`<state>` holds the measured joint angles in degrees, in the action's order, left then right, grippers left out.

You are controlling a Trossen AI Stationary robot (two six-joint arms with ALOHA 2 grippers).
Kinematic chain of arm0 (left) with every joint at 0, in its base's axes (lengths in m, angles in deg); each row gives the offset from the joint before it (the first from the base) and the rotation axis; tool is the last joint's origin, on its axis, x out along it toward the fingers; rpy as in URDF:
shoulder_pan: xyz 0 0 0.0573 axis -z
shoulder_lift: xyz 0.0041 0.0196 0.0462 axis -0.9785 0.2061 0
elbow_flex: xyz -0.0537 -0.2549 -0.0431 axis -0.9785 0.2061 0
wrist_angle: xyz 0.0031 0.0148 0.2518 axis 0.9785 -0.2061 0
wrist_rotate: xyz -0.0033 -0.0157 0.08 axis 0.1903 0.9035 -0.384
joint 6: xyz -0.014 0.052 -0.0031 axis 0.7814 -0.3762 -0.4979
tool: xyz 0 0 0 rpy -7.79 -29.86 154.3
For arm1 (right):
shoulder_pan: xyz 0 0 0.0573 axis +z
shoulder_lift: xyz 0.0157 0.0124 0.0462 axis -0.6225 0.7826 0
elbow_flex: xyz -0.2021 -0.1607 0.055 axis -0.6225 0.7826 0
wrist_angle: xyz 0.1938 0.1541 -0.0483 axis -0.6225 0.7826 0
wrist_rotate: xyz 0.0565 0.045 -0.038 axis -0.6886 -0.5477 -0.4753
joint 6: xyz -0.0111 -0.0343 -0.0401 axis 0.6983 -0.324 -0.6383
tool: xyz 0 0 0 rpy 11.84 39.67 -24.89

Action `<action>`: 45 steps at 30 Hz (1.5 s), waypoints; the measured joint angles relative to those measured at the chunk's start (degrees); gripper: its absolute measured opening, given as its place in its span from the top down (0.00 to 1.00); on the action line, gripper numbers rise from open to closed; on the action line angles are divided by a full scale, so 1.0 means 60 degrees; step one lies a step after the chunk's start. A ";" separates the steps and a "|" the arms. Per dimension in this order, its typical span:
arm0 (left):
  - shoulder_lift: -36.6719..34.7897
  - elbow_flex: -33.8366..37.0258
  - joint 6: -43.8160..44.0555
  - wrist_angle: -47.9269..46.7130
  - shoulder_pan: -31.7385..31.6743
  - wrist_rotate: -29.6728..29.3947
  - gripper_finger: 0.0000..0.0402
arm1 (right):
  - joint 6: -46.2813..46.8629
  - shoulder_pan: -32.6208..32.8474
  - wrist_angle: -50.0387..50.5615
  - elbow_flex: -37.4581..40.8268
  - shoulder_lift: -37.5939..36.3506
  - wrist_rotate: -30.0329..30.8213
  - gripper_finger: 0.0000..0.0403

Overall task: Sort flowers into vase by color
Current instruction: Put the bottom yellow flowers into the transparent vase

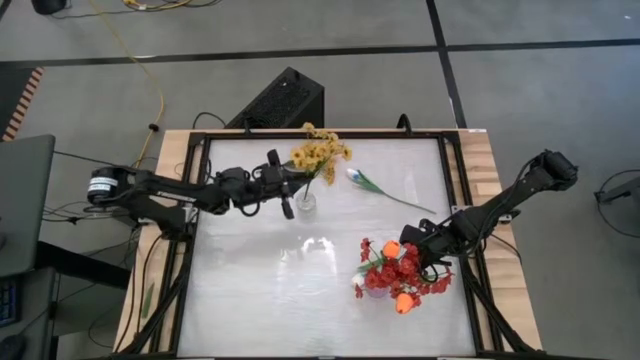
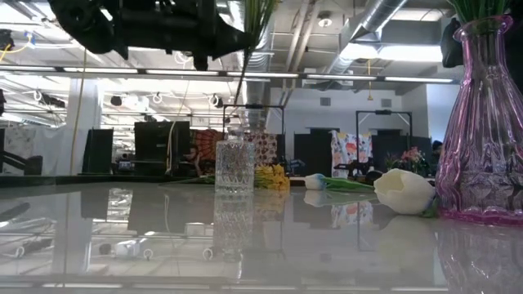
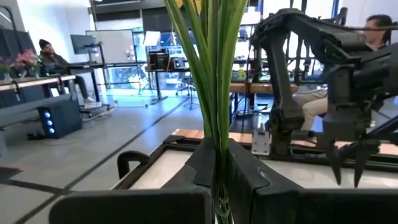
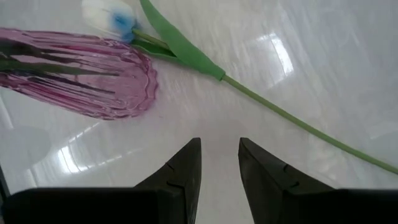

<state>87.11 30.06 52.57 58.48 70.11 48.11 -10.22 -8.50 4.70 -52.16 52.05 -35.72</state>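
Next, my left gripper lets go of the yellow flowers inside the clear glass vase (image 1: 302, 201), with their stems down the vase's opening.
My left gripper (image 1: 296, 186) (image 3: 217, 159) is shut on the yellow flowers (image 1: 320, 153) and hangs over the clear glass vase (image 1: 305, 203) (image 2: 234, 166). My right gripper (image 1: 428, 246) (image 4: 217, 163) is open and empty. It sits low over the table beside the pink vase (image 2: 482, 122) (image 4: 81, 74), which holds red sprays and orange tulips (image 1: 397, 272). One white tulip (image 1: 357, 178) (image 2: 315, 181) lies flat on the table near the far edge. Another white tulip (image 2: 406, 190) (image 4: 109, 15) lies at the pink vase's foot, with its stem (image 4: 298, 121) running past my right fingers. My left gripper pinches the bundled green stems (image 3: 214, 134) of the yellow flowers between its two fingers. It comes in level from the table's left, across the stems. The bunch is lifted, near upright, blossoms on top. Its lower ends (image 2: 249, 41) point down at the clear vase's mouth; whether they are inside, I cannot tell.
A raised black frame (image 1: 455, 190) borders the glossy white table top. Bare table lies between the two vases and along the near edge. People sit at desks in the room beyond the table (image 3: 53, 62).
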 joint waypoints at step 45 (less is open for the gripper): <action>0.2133 0.2457 0.0245 0.3776 -0.0345 0.0223 0.86 | 0.0536 -0.0004 -0.0072 0.0000 -0.0004 -0.0306 0.67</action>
<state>99.90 44.80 54.04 81.13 68.04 49.45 -7.00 -8.52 4.27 -52.16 52.02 -37.55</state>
